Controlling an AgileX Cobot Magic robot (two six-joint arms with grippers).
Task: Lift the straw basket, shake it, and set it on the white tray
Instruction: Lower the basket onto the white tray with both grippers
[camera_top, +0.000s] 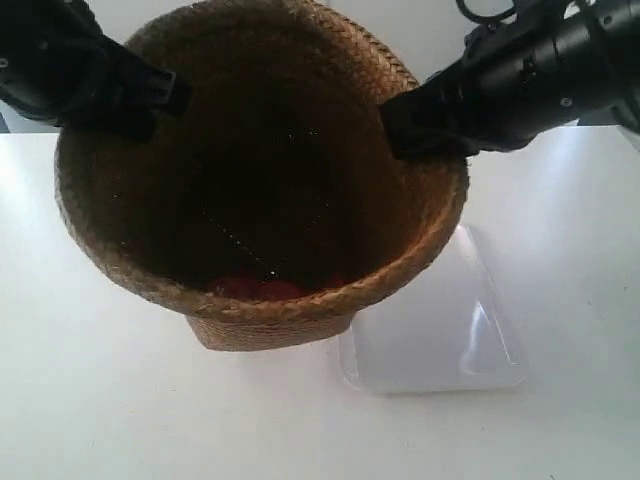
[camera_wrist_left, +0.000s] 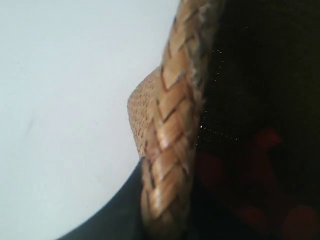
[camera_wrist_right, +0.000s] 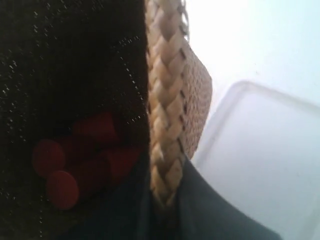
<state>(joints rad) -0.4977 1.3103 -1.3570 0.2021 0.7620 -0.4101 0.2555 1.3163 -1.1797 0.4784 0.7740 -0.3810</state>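
My right gripper is going to release the straw basket once its base is standing on the middle of the white tray (camera_top: 428, 328) (camera_wrist_right: 270, 165).
The straw basket (camera_top: 270, 300) fills the middle of the exterior view, brown and braided, with a dark inside. Both grippers hold its rim on opposite sides. My left gripper (camera_wrist_left: 167, 210) is shut on the braided rim (camera_wrist_left: 172, 130), one finger outside and one inside; it is the arm at the exterior view's left (camera_top: 160, 95). My right gripper (camera_wrist_right: 162, 200) is shut on the rim (camera_wrist_right: 162, 100) of the opposite side, at the exterior view's right (camera_top: 420, 120). The white tray (camera_top: 440, 330) lies beside the basket's base, its left edge hidden behind it. Whether the base touches the table I cannot tell.
Several small red cylinders (camera_wrist_right: 75, 160) lie at the bottom of the basket, showing also as red patches (camera_top: 260, 288). The white table (camera_top: 90, 400) spreads all round. The tray (camera_wrist_right: 265, 150) lies just outside my right gripper's side of the basket.
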